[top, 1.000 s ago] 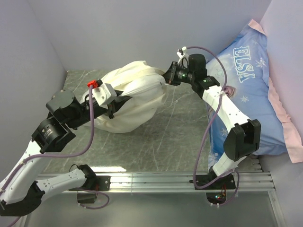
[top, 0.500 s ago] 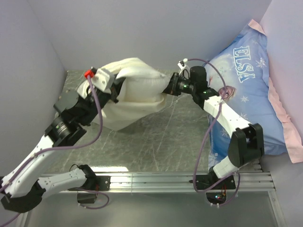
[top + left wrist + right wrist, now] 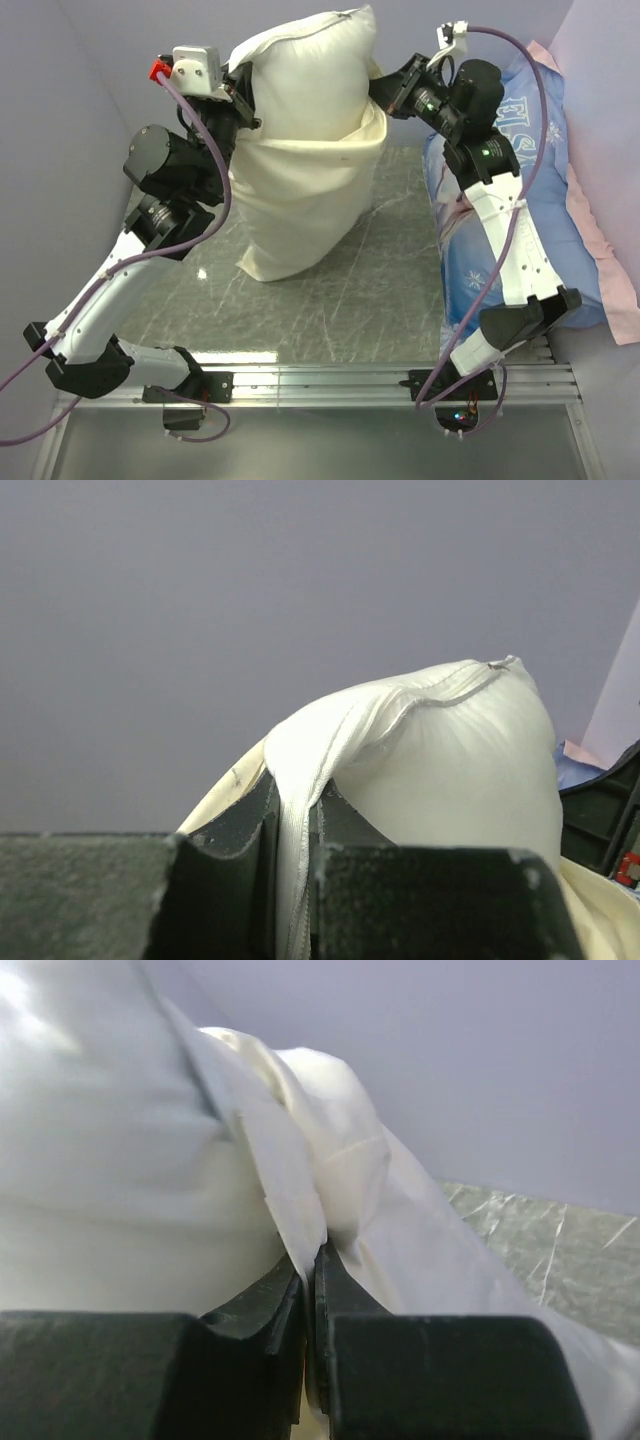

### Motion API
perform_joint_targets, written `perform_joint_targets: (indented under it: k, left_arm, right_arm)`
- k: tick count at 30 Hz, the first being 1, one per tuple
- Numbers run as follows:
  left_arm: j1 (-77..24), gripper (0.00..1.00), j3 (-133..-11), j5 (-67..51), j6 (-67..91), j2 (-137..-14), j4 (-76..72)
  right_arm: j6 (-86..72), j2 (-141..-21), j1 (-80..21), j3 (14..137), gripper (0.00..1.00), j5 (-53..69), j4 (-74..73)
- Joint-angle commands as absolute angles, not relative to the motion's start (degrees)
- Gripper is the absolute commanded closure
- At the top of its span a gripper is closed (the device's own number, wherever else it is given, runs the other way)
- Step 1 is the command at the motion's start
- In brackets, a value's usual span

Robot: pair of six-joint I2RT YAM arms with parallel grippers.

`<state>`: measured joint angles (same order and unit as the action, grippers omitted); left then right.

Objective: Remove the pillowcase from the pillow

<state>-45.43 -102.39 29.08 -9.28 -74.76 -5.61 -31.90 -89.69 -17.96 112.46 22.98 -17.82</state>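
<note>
My left gripper has the pillowcase's rim high beside it, so next my right gripper lets go of its side and grabs the pillowcase's front (image 3: 260, 200) below my left gripper.
The white pillow (image 3: 310, 65) hangs upright in the air, its upper half out of the cream pillowcase (image 3: 300, 200), whose bottom corner reaches the table. My left gripper (image 3: 243, 95) is shut on the pillow's seamed left edge; the left wrist view shows the white seam pinched in my left gripper (image 3: 297, 820), the pillow (image 3: 450, 760) bulging to the right and the pillowcase (image 3: 225, 790) beside it. My right gripper (image 3: 380, 95) is shut on the case's rim on the right side; in the right wrist view my right gripper (image 3: 310, 1280) pinches a thin cream fold of pillowcase (image 3: 440, 1250) next to the pillow (image 3: 110, 1160).
A large blue "ELSA" printed pillow (image 3: 530, 200) with a pink edge leans against the right wall, behind the right arm. The grey marbled table (image 3: 340, 300) lies below, with a metal rail (image 3: 330, 380) at its near edge and grey walls at the left and back.
Both arms have risen and lifted the bundle off the table. It now hangs upright, and the case has slid down so the pillow's top half shows.
</note>
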Motion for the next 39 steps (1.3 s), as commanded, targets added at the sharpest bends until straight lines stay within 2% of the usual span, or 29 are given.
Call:
perform_joint_targets:
  k: [1,5,9,11,13,15,16,22,26,27,34,39]
  left_arm:
    - [-45.17,1.0,-105.31,32.26,-8.52,-72.43,-22.68]
    - [-44.3,0.99,-95.64,31.03,-6.42,-67.33,-23.56]
    - [-41.84,1.0,-88.26,29.45,-2.82,-63.81,-21.81]
    - [-41.14,0.99,-86.76,25.76,-1.67,-62.14,-21.62]
    - [-40.96,1.0,-89.89,26.62,-1.32,-63.79,-16.22]
    - [-40.61,0.99,-94.54,29.79,-1.41,-66.69,-12.67]
    - [-40.52,0.99,-95.18,30.14,-1.23,-67.32,-11.61]
    - [-40.25,0.99,-102.48,31.03,1.84,-72.51,-4.57]
    - [-40.08,0.99,-104.23,31.46,2.55,-73.91,-1.85]
    - [-39.99,0.99,-105.11,32.16,2.9,-74.44,-1.06]
    - [-39.81,0.99,-109.07,35.15,4.48,-76.73,4.21]
    - [-39.9,0.99,-111.53,33.75,6.85,-78.56,7.54]
  right_arm:
    - [-30.24,-95.79,-18.02,109.89,0.91,21.19,-26.9]
    - [-30.67,-94.92,-17.75,95.56,0.88,19.08,-19.61]
    - [-29.88,-99.48,-17.4,93.69,0.84,19.16,-20.3]
    - [-30.41,-100.11,-17.31,92.03,0.75,19.16,-19.34]
    - [-30.67,-98.97,-17.05,90.71,0.65,20.21,-18.29]
    - [-30.5,-94.95,-16.96,88.87,0.58,19.87,-16.36]
    - [-30.5,-93.27,-16.96,88.25,0.51,19.34,-15.74]
    - [-29.18,-82.37,-16.88,85.35,0.35,11.87,-15.39]
    - [-30.14,-77.96,-16.79,83.41,0.31,10.99,-13.45]
    - [-30.15,-77.09,-16.53,83.32,0.26,10.81,-13.36]
    - [-32.25,-71.29,-14.94,82.44,0.23,13.27,-9.93]
    - [-30.77,-69.61,-17.21,84.55,0.25,16.35,-10.81]
